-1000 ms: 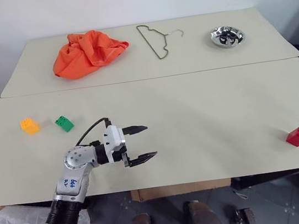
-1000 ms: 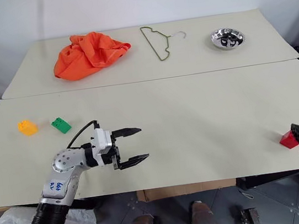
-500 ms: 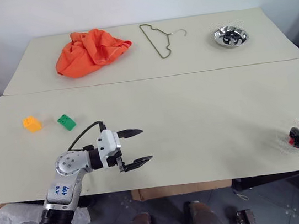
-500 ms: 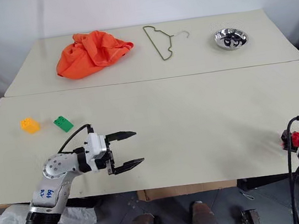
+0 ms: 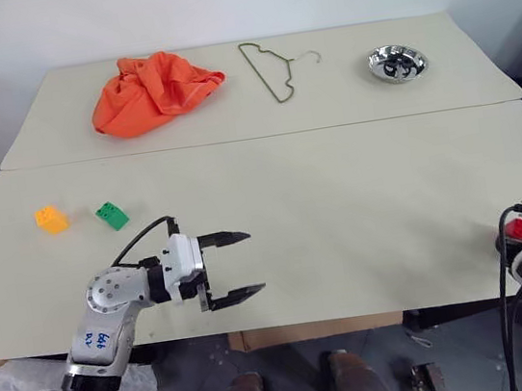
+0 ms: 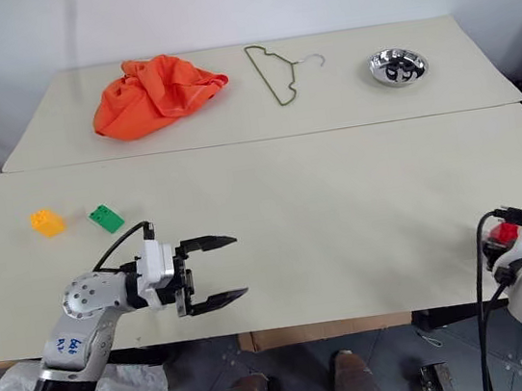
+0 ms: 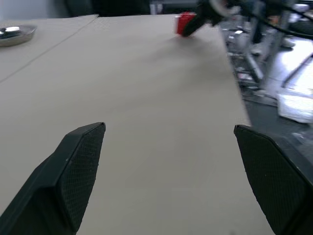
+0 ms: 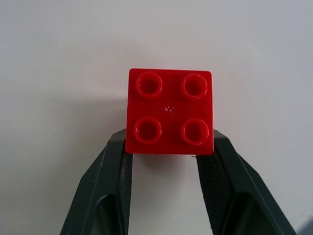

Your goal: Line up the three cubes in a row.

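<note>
I need to use my right gripper to set the red cube down on the bare near table (image 5: 309,238), just past the fingertips of my left gripper.
The red cube (image 8: 169,111) sits at the table's near right edge (image 5: 519,228), and my right gripper (image 8: 169,144) is shut on it, one black finger (image 8: 115,166) pressed against each side. The yellow-orange cube (image 5: 50,219) and the green cube (image 5: 112,215) lie close together on the table's left side. My left gripper (image 5: 254,263) hovers open with nothing between its fingers, near the front edge and to the right of those two cubes, pointing across the table toward the red cube (image 7: 185,23).
On the far table lie a bunched orange cloth (image 5: 154,91), a wire hanger (image 5: 273,72) and a small shiny metal bowl (image 5: 397,63). A seam (image 5: 262,136) separates the two tabletops. The near table's front edge runs just below both grippers.
My right arm came in over the red cube and its gripper shut on it. My left gripper drew back slightly toward the front edge and stayed open.
</note>
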You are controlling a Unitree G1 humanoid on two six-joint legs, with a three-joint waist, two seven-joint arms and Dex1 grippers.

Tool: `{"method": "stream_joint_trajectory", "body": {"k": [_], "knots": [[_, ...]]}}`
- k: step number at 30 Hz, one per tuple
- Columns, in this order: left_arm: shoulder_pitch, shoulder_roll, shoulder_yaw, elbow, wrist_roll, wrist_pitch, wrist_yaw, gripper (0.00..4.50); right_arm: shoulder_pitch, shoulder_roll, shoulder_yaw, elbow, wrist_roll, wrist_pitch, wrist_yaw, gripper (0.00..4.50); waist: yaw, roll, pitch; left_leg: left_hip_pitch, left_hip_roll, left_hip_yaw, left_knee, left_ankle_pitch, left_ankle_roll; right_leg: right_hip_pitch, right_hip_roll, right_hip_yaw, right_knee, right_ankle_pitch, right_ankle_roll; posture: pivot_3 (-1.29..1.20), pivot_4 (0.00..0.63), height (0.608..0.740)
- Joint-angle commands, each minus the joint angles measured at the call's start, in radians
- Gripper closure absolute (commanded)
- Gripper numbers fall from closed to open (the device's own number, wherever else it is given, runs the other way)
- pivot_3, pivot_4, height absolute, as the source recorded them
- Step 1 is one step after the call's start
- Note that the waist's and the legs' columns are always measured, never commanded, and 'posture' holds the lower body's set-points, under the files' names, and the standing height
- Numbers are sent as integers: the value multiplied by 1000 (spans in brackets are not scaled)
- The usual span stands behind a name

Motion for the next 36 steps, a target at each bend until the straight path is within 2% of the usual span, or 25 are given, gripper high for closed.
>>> {"method": "stream_joint_trajectory", "body": {"k": [1,4,6,8,10,13,17,22,25,35,36], "knots": [[7,-10,17,-21,1,-8,29,0,-26,-82,107,-34,17,-167,358,3024,-8,0,0,0,0,0,0,-1,1,0,0,0,0,0,0,0,150,740],[40,-42,57,2,25,-27,121,0,-42,-229,281,0,-33,-346,820,3024,-9,0,0,0,1,0,0,-1,2,0,2,-2,-1,0,0,0,150,740],[77,-51,82,15,48,-52,166,0,-103,-345,411,72,-56,-360,1052,3024,-14,-1,1,1,2,1,0,-2,3,1,3,-5,-2,0,0,0,150,740],[129,-48,104,16,72,-76,194,0,-222,-417,538,164,-77,-348,1229,3024,-15,-4,3,1,2,1,0,-2,3,1,2,-9,-2,0,1,0,150,740],[183,-46,131,2,79,-85,220,0,-360,-452,690,260,-184,-418,1387,3024,-16,-6,4,1,2,1,1,-2,3,1,1,-10,-3,0,0,0,150,740],[252,-40,164,-38,88,-90,253,0,-578,-438,944,448,-442,-607,1579,3024,-18,-5,4,1,3,1,1,-2,2,1,1,-10,-4,0,0,0,150,740],[315,-46,203,-97,95,-89,309,0,-734,-332,1080,629,-599,-754,1678,3024,-7,-6,5,-1,3,-1,0,0,-5,0,1,-11,-7,0,0,0,150,740],[370,-52,213,-137,105,-93,340,0,-787,-253,1106,746,-699,-846,1687,3024,-2,-6,4,-15,2,-7,4,-2,-6,-7,-1,-14,-8,0,-1,0,150,740],[408,-59,231,-163,106,-98,363,0,-816,-205,1094,788,-739,-868,1651,3024,-10,-6,4,-15,1,-7,4,-2,-6,-7,-1,-17,-9,0,-1,0,150,740],[401,-43,236,-163,104,-87,378,0,-774,-189,1061,694,-775,-805,1638,3024,-6,-6,4,-13,3,-7,4,0,-9,-7,0,-16,-6,0,-1,0,150,740],[397,-42,236,-161,104,-86,378,0,-774,-186,1055,692,-777,-809,1630,2674,-7,-6,4,-14,3,-7,4,0,-9,-7,0,-16,-6,0,-1,0,150,740]]}}
